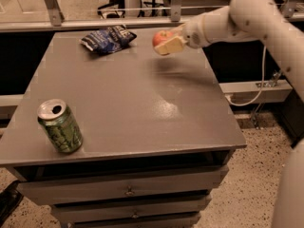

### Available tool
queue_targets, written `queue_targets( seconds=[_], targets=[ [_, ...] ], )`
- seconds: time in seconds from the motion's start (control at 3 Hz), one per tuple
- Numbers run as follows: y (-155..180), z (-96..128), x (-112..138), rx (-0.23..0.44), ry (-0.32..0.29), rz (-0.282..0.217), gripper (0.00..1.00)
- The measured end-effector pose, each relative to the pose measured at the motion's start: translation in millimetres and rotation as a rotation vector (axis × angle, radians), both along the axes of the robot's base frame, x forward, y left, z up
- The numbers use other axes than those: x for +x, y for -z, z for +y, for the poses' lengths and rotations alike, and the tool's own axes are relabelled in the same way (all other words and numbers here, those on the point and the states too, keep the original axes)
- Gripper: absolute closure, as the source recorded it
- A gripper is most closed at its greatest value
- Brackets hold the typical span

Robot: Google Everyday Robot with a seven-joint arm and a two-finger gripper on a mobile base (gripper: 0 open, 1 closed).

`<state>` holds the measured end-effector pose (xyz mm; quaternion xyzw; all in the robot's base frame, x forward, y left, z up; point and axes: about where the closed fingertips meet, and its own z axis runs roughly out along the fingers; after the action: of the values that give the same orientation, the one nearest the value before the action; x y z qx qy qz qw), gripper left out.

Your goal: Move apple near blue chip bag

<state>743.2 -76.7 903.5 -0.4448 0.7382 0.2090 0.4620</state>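
The robot will set the apple down against the edge of the blue chip bag (pixel 124 44) that faces its gripper.
The red-orange apple (pixel 160 38) is held in my gripper (pixel 166 42), which is shut on it and carries it above the far right part of the grey table (pixel 128 108). The white arm reaches in from the upper right. The crumpled dark blue chip bag (pixel 108 38) lies flat near the table's far edge, a short way left of the apple.
A green soda can (pixel 60 126) stands upright near the front left corner. Drawers (pixel 128 191) sit under the tabletop. A rail with metal posts (pixel 52 6) runs behind the table. A cable (pixel 254 94) hangs at the right.
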Motion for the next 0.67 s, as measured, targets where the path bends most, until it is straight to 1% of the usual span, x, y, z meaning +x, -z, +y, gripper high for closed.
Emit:
queue_targets(
  seconds=[0.33,0.67],
  targets=[
    [2,43,22,0.000,-0.028,-0.019,1.00],
    [16,94,50,0.019,-0.048,-0.021,1.00]
  ],
)
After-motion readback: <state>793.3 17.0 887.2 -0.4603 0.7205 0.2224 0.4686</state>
